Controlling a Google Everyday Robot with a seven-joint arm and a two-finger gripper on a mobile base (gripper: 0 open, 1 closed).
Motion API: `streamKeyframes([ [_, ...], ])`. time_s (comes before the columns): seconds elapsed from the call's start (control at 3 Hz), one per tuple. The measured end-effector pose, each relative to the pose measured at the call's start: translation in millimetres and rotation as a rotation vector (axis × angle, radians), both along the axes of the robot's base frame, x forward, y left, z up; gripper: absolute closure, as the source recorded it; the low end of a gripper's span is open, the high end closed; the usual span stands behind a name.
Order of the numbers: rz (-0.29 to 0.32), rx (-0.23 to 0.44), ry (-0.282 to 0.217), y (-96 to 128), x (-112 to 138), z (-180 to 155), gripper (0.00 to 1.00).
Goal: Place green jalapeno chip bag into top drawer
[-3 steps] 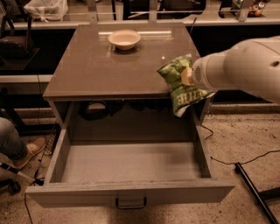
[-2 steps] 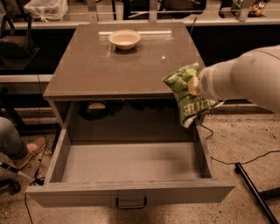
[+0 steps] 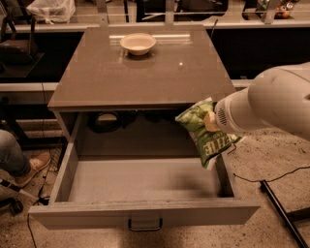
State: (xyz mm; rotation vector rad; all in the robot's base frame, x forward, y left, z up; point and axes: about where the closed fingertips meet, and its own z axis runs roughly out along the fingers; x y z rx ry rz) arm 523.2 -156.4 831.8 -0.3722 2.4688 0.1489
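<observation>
Next, my gripper lets go of the green jalapeno chip bag on the rear middle of the top drawer's grey bottom (image 3: 134, 153).
The green jalapeno chip bag (image 3: 206, 131) hangs crinkled from my gripper (image 3: 211, 122), which is shut on its upper part. The bag is in the air over the right rear part of the top drawer (image 3: 145, 213), just below the cabinet top's front edge. The drawer is pulled fully open; its grey floor is bare and its front panel has a small dark handle (image 3: 144, 225). My white arm (image 3: 271, 104) comes in from the right, with the tan fingers in view against the bag.
A cream bowl (image 3: 138, 43) stands at the back of the cabinet top (image 3: 140, 72). A person's leg and shoe (image 3: 22, 162) are at the left. A dark pole and cable (image 3: 278, 208) lie on the floor at the right. A white plastic bag (image 3: 51, 8) is behind.
My arm has carried the chip bag down and a little left, from beside the cabinet top's right edge to over the open drawer's right rear part.
</observation>
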Motion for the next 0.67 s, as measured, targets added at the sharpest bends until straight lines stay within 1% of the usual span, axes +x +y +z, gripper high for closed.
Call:
streamKeyframes([
  [0.33, 0.047, -0.025, 0.071, 32.7, 1.6, -43.9, 1.0],
  [0.67, 0.055, -0.016, 0.08, 37.1, 2.7, -51.6, 1.0],
])
